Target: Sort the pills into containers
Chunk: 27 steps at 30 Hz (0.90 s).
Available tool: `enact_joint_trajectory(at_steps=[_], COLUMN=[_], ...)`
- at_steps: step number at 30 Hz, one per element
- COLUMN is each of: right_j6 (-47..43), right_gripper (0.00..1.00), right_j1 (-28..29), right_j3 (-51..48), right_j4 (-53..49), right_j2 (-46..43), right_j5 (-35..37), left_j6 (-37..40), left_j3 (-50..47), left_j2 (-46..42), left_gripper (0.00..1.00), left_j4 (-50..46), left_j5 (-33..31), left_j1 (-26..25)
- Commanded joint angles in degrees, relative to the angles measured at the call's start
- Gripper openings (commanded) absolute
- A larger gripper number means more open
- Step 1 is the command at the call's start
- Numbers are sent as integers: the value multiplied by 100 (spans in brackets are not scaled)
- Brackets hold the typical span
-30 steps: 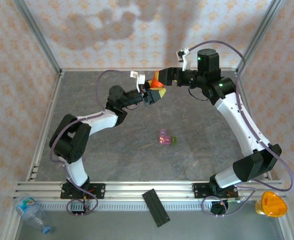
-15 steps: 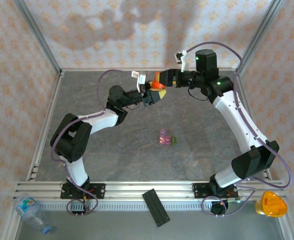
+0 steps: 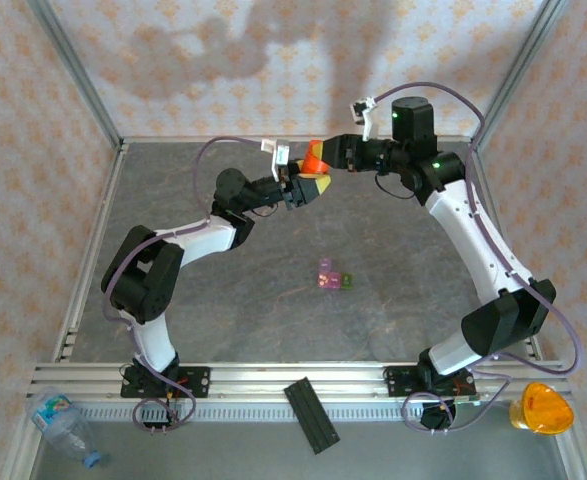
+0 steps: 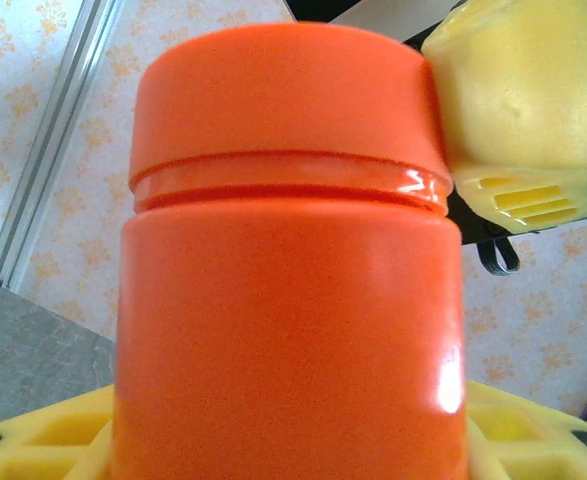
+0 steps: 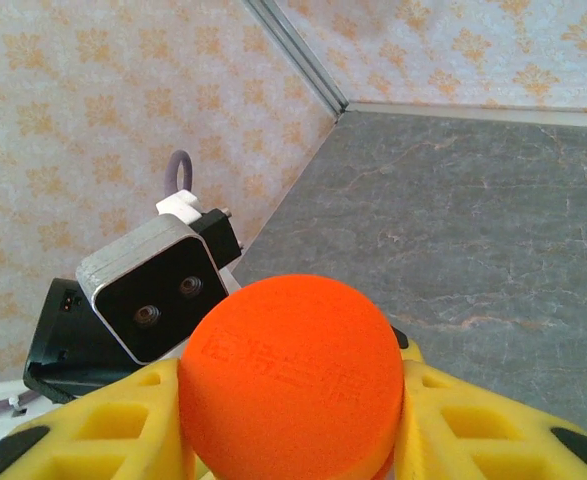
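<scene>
The orange cap's edge is all that my right gripper's finger reaches, so next I back it off and grip further across the cap (image 4: 378, 110) before my left gripper opens.
An orange pill bottle (image 3: 315, 160) hangs in the air at the back middle of the table, held between both arms. My left gripper (image 3: 306, 186) is shut on its body (image 4: 288, 310), yellow fingers (image 4: 33, 450) at either side. My right gripper (image 3: 325, 156) is shut on the orange cap (image 5: 291, 385), with its yellow fingers (image 5: 93, 430) flanking it; one of its fingers (image 4: 518, 110) shows beside the cap (image 4: 283, 95). The containers (image 3: 330, 277), a tiny pink-purple box joined to a green one, lie on the grey table well in front of both grippers. No pills show.
The left wrist's camera block (image 5: 153, 285) sits just left of the cap. A black strip (image 3: 311, 415) lies on the front rail, a plastic water bottle (image 3: 63, 425) at the near left, an orange-yellow object (image 3: 540, 408) at the near right. Metal frame posts (image 3: 83, 80) bound the table.
Both grippers and the orange bottle between them have stayed almost in place. The containers have not moved.
</scene>
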Motion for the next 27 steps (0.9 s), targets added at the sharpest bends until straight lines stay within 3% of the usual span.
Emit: enact_joint_trajectory(at_steps=[1, 12, 16, 19, 21, 25, 27], right_j6=[348, 901, 1293, 1613, 1695, 1620, 1588], right_gripper=[39, 33, 32, 32, 33, 40, 51], right_j1=[74, 796, 1034, 1106, 1103, 945, 762], right_j3=[-121, -609, -891, -1065, -1054, -927, -978], right_j4=[464, 819, 1134, 1428, 1490, 1440, 1485], right_j2=[32, 13, 15, 29, 89, 55, -112], right_j5=[-236, 1135, 1747, 2032, 2105, 2071, 1891], left_j6=[41, 1406, 2278, 3021, 3149, 2995, 2744], left_j3=[193, -113, -358, -566, -634, -696, -658], left_j2=[26, -401, -727, -973, -1029, -1000, -948], left_gripper=[0, 0, 0, 0, 0, 0, 0], left_j4=[167, -896, -1621, -2112, -2204, -2140, -2049], left_j5=[156, -855, -1720, -2803, -3218, -3144, -2693], left_j1=[-61, -126, -257, -462, -504, -425, -296])
